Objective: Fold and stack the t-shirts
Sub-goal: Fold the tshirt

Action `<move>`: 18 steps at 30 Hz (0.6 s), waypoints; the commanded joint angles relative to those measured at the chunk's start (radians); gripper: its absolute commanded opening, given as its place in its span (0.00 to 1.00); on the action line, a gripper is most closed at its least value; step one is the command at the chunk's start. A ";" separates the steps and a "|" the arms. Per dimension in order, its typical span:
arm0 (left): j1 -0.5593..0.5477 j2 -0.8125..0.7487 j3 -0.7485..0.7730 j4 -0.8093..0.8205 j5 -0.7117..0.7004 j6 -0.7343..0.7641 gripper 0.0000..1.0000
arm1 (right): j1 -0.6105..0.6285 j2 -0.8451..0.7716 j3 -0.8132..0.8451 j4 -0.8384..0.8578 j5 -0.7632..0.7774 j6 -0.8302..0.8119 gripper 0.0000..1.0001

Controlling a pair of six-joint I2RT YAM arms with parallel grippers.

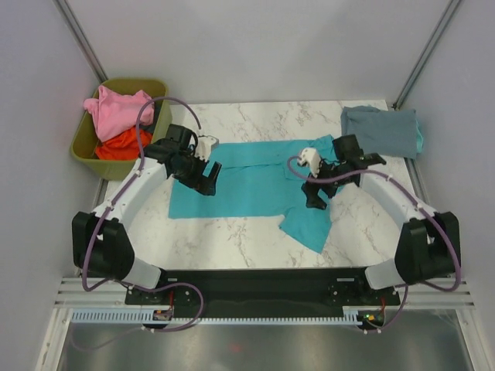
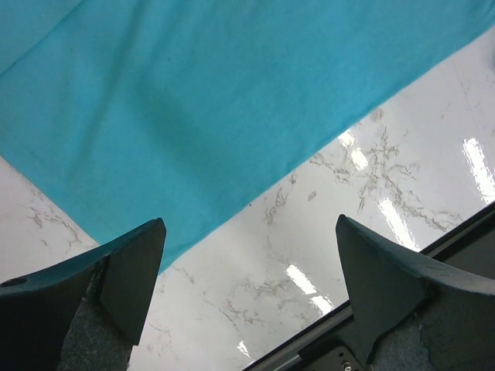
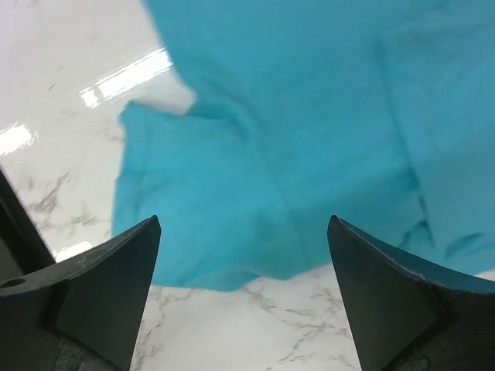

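Note:
The near corner (image 1: 171, 216) of the teal t-shirt, at the end nearest the olive-green bin, will be gripped by my left gripper.
A bright teal t-shirt (image 1: 255, 182) lies spread across the middle of the marble table, one sleeve trailing toward the front right. My left gripper (image 1: 204, 181) hovers open over the shirt's left part. In the left wrist view the teal cloth (image 2: 193, 100) fills the top and its edge runs diagonally ahead of the open left gripper (image 2: 251, 247). My right gripper (image 1: 315, 198) stands open above the right sleeve. In the right wrist view the rumpled sleeve (image 3: 271, 154) lies just beyond the empty right gripper (image 3: 244, 247). A dusty grey-blue t-shirt (image 1: 381, 130) rests folded at the back right.
An olive-green bin (image 1: 131, 83) stands off the table's back left corner, holding a pink t-shirt (image 1: 117, 110) on top of an orange-red one (image 1: 122, 145). Bare marble (image 1: 232, 239) runs along the near side. Frame posts rise at both back corners.

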 commanded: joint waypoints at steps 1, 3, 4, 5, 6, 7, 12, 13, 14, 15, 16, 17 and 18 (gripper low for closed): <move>0.000 -0.092 -0.024 0.013 0.011 0.035 0.99 | 0.116 -0.238 -0.140 0.018 0.107 -0.141 0.98; 0.000 -0.107 -0.018 0.013 0.011 0.035 0.99 | 0.141 -0.354 -0.209 0.058 0.139 -0.083 0.98; 0.002 -0.113 -0.004 0.013 0.011 0.035 0.99 | 0.141 -0.380 -0.217 0.163 0.162 0.028 0.98; 0.002 -0.118 0.004 0.013 0.011 0.035 0.99 | 0.142 -0.394 -0.208 0.186 0.173 0.123 0.98; 0.003 -0.138 0.007 0.013 0.011 0.035 0.99 | 0.139 -0.389 -0.164 0.186 0.147 0.228 0.97; 0.008 -0.147 0.007 0.013 0.011 0.035 0.99 | 0.141 -0.374 -0.136 0.140 0.119 0.242 0.92; 0.006 -0.172 -0.091 0.013 0.011 0.035 0.99 | 0.142 -0.238 -0.042 -0.014 -0.025 0.187 0.71; 0.006 -0.173 -0.107 0.013 0.011 0.035 0.99 | 0.144 -0.243 -0.060 -0.001 -0.013 0.168 0.70; 0.006 -0.173 -0.117 0.070 -0.002 0.084 0.99 | 0.147 -0.253 -0.077 -0.001 -0.005 0.129 0.70; 0.006 -0.170 -0.130 0.070 0.180 0.074 0.99 | 0.168 -0.282 -0.114 0.003 0.050 0.088 0.71; 0.008 -0.175 -0.136 0.069 0.180 0.086 0.97 | 0.176 -0.300 -0.137 0.035 0.079 0.054 0.71; 0.009 -0.181 -0.145 0.069 0.181 0.110 0.94 | 0.184 -0.334 -0.157 0.046 0.099 0.028 0.70; 0.011 -0.187 -0.171 0.075 0.171 0.171 0.90 | 0.194 -0.348 -0.200 0.049 0.117 -0.003 0.71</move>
